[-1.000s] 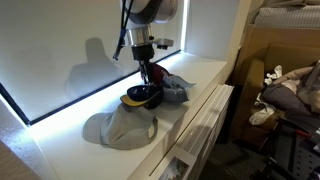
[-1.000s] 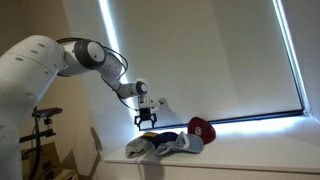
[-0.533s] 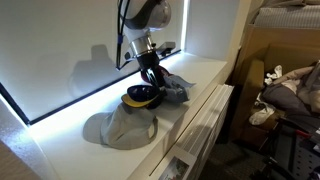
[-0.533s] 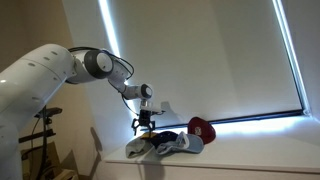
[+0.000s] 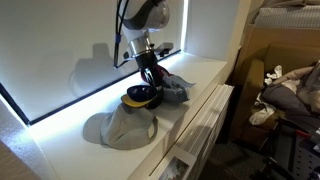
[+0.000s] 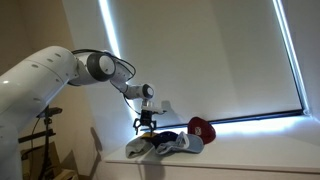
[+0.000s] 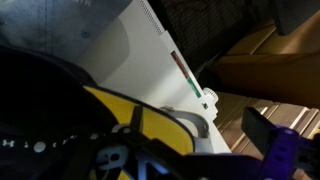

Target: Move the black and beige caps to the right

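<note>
I should next move my gripper to the black cap's back edge (image 5: 152, 88), opposite the cap's yellow bottom side, and close it there.
A black cap (image 5: 141, 97) with a yellow underside to its brim lies on the white ledge (image 5: 205, 70), with a beige cap (image 5: 120, 126) in front of it. In the other exterior view the caps (image 6: 160, 146) lie in a small heap. My gripper (image 5: 150, 80) hangs just above the black cap with its jaws apart and points down; it also shows in an exterior view (image 6: 147, 126). In the wrist view the black cap's yellow brim (image 7: 110, 115) fills the lower left, close under the gripper (image 7: 150, 150), and one dark fingertip (image 7: 268, 132) shows at the right.
A grey-blue cap (image 5: 176, 88) lies beside the black one. A red cap (image 6: 202, 130) sits further along the ledge. A bright window (image 6: 210, 60) backs the ledge. A white radiator (image 7: 165, 70) runs below the ledge edge.
The gripper has come down closer to the black cap and turned a little. The caps have not moved.
</note>
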You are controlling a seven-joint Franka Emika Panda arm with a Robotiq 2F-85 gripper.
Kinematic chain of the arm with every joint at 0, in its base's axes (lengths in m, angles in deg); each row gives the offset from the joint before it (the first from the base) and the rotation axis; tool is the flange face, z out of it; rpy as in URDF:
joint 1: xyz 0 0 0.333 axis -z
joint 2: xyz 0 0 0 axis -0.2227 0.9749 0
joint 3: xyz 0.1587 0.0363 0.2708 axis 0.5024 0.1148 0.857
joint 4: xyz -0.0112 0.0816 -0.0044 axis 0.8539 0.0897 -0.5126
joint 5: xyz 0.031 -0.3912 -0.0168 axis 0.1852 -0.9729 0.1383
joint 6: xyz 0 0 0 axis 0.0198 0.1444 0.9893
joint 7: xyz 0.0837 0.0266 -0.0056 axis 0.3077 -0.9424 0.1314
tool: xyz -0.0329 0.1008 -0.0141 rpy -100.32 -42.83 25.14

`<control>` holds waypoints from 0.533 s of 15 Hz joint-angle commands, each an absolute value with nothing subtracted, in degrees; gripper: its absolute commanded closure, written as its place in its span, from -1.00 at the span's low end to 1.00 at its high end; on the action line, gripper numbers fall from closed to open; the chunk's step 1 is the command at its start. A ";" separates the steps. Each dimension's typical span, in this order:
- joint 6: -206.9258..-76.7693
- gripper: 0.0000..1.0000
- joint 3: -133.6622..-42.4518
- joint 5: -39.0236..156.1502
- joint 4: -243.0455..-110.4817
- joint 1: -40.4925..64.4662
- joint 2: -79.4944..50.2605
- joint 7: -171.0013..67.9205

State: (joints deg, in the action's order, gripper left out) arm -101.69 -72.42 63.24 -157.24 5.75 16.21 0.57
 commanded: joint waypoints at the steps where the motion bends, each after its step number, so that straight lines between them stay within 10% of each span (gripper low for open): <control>1: -103.71 -1.00 -72.04 63.01 -157.30 5.79 16.39 0.20; 8: -102.52 -1.00 -72.30 63.17 -154.61 5.38 19.33 -1.01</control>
